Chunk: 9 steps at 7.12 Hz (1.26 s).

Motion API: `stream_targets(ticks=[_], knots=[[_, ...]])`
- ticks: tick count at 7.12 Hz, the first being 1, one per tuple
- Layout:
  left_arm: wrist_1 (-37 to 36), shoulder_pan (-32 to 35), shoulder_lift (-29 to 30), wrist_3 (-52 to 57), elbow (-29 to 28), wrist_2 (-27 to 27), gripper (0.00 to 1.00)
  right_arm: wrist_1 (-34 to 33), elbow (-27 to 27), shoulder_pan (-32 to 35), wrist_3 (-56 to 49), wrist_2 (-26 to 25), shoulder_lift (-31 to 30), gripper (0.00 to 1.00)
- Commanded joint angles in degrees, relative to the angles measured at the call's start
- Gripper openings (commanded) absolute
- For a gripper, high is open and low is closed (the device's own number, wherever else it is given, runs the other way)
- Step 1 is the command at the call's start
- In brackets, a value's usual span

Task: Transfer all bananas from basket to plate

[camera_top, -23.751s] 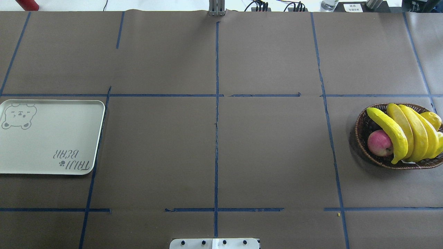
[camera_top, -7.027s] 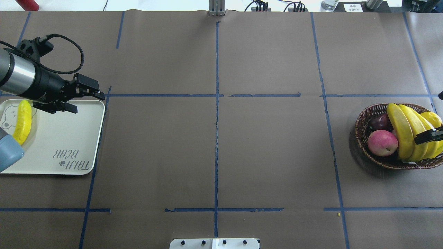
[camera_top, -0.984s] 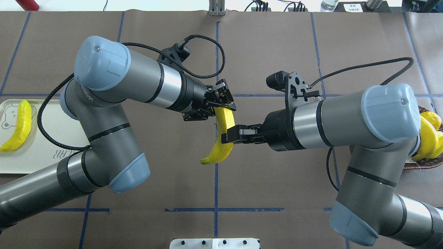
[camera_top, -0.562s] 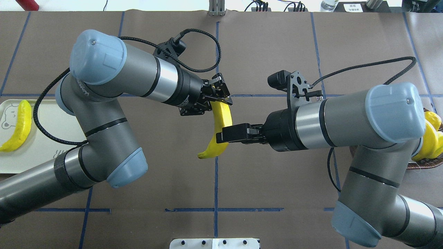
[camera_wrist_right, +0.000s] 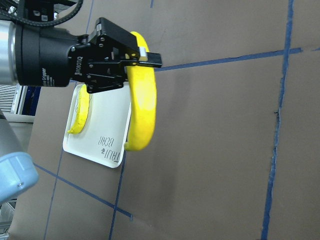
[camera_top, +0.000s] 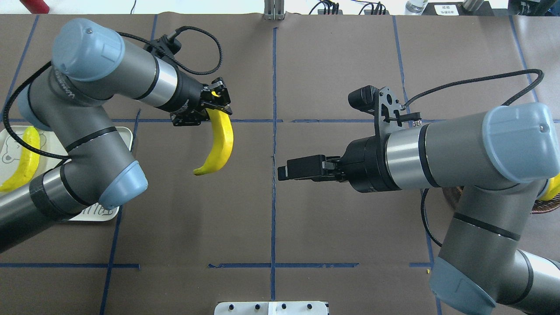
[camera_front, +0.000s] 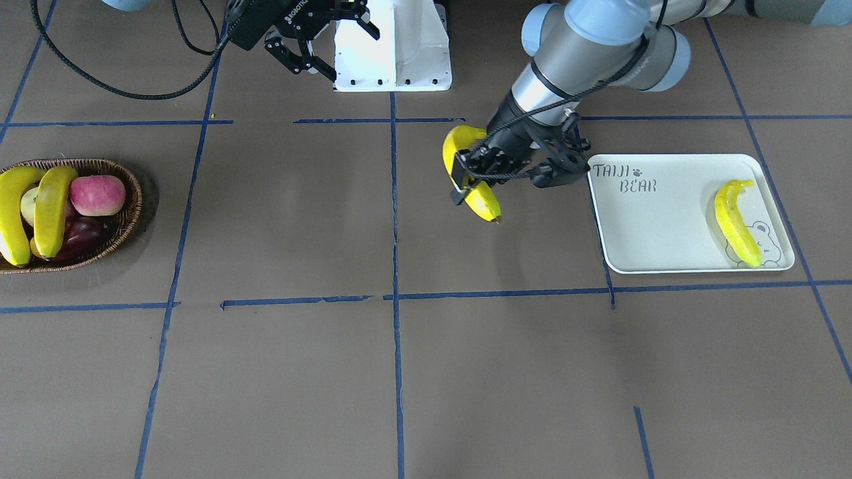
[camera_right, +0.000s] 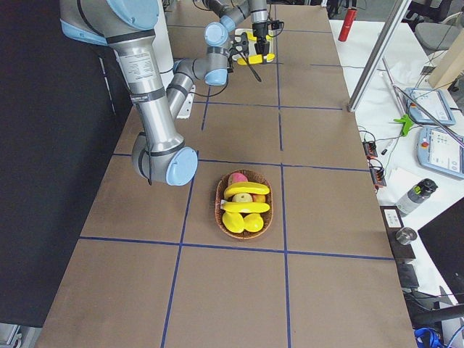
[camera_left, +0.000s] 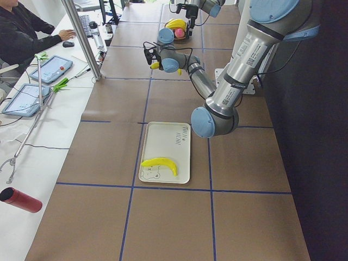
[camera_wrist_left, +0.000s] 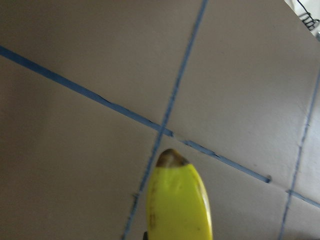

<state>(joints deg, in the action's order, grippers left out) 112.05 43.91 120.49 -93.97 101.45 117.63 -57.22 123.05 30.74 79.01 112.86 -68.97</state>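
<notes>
I should release the banana held in my left gripper on the plate [camera_front: 697, 209], between the plate's lettering and the banana lying there.
My left gripper [camera_top: 217, 104] is shut on the upper end of a yellow banana [camera_top: 220, 142], which hangs above the brown table left of centre. The front-facing view shows the same gripper [camera_front: 466, 176] and banana [camera_front: 478, 197] just short of the plate [camera_front: 665, 226]. One banana [camera_front: 735, 223] lies on the plate by the bear drawing. My right gripper [camera_top: 282, 168] stands open and empty near the table's middle, apart from the held banana. The wicker basket [camera_front: 130, 199] at the far end holds two visible bananas [camera_front: 50, 206] along with other fruit.
A pink-red apple [camera_front: 98, 195] and a dark fruit [camera_front: 80, 233] lie in the basket. The white robot base [camera_front: 393, 60] sits at the table's near edge. A person sits at a side desk [camera_left: 22, 32]. Blue tape lines cross the brown table.
The right gripper has let go of the banana and stays near the centre. The left arm has carried the banana leftwards, toward the plate.
</notes>
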Motion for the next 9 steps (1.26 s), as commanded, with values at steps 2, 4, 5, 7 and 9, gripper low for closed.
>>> stream_targets(ticks=[2,4,5,7,9], knots=[[-6.0,6.9,-17.1,20.2,4.5,-0.3,0.0,-0.3,-0.3,2.0,0.0,-0.3,-3.3,0.99],[-5.6,10.5,-27.7,34.8,3.7,-0.5,0.0,-0.3,-0.3,2.7,0.0,-0.3,-5.4,0.99],[-5.5,10.5,-29.6,36.5,2.9,-0.5,0.0,-0.3,-0.4,2.8,-0.1,-0.3,-5.8,0.99],[-4.9,10.1,-28.9,36.6,-3.0,-0.5,0.0,-0.3,-0.4,3.0,-0.1,-0.3,-6.0,0.99],[-2.7,10.0,-28.1,36.5,-6.9,-0.6,0.0,-0.3,-0.4,3.3,-0.1,-0.3,-6.3,0.99]])
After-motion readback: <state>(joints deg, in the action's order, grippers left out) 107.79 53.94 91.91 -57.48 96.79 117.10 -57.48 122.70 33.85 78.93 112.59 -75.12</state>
